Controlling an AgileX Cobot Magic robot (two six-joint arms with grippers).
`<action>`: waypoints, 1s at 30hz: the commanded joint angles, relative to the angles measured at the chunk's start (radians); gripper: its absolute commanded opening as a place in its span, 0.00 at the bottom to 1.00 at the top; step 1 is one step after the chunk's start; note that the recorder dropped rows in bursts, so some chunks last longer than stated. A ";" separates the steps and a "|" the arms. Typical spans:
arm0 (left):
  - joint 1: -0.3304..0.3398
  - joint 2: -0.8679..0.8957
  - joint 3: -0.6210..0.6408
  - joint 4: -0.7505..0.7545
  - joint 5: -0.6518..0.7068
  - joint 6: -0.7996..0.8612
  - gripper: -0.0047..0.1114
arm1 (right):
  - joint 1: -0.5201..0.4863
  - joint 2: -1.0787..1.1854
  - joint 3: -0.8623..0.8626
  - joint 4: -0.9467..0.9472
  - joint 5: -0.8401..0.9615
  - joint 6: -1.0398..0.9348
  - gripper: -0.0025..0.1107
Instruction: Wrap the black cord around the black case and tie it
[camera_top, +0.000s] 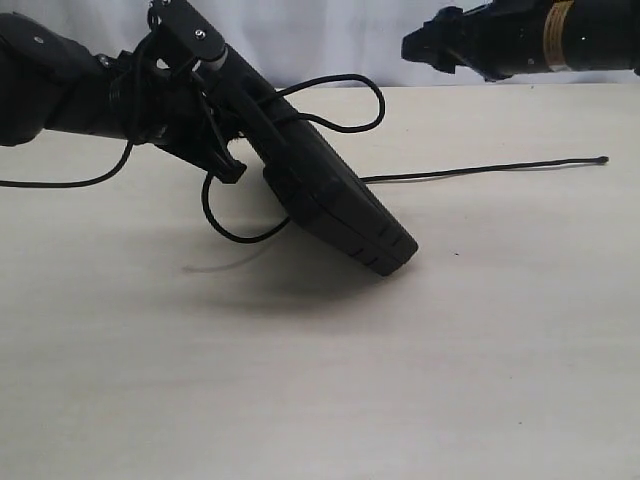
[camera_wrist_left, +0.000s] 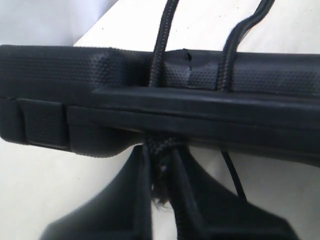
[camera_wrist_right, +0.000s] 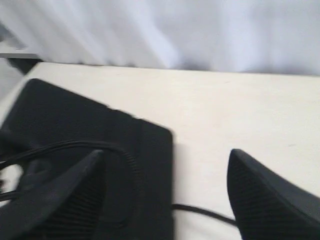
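Next, I open my left gripper to lay the case flat, as its hold on the cord tilts the case up, and then take the cord loop's base (camera_top: 266, 102) with it.
The black case (camera_top: 330, 195) stands tilted, its lower corner on the table and its upper end raised at my left gripper (camera_top: 228, 150). The black cord (camera_top: 480, 170) loops around the case, and one long end trails right across the table. In the left wrist view two strands of the cord (camera_wrist_left: 161, 45) cross the case (camera_wrist_left: 75, 75), and my left gripper (camera_wrist_left: 161, 172) is shut on a knot in the cord right against the case's edge. My right gripper (camera_top: 430, 45) hangs open in the air at the upper right. Its wrist view shows the case (camera_wrist_right: 75, 120) and the cord (camera_wrist_right: 200, 211) below the right gripper (camera_wrist_right: 166, 152).
The pale table (camera_top: 400, 380) carries only the case and the cord. A white backdrop (camera_top: 330, 40) closes the far side. A thicker black arm cable (camera_top: 60, 183) sags toward the table at the left.
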 joint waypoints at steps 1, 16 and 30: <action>0.000 -0.005 -0.004 -0.021 -0.001 0.000 0.04 | 0.042 -0.016 -0.006 0.002 0.517 -0.115 0.58; 0.000 -0.005 -0.004 -0.021 0.028 0.000 0.04 | 0.073 0.183 -0.345 2.465 1.207 -2.568 0.57; 0.000 -0.005 -0.004 0.027 0.015 0.002 0.07 | 0.118 0.282 -0.345 2.466 1.133 -2.654 0.21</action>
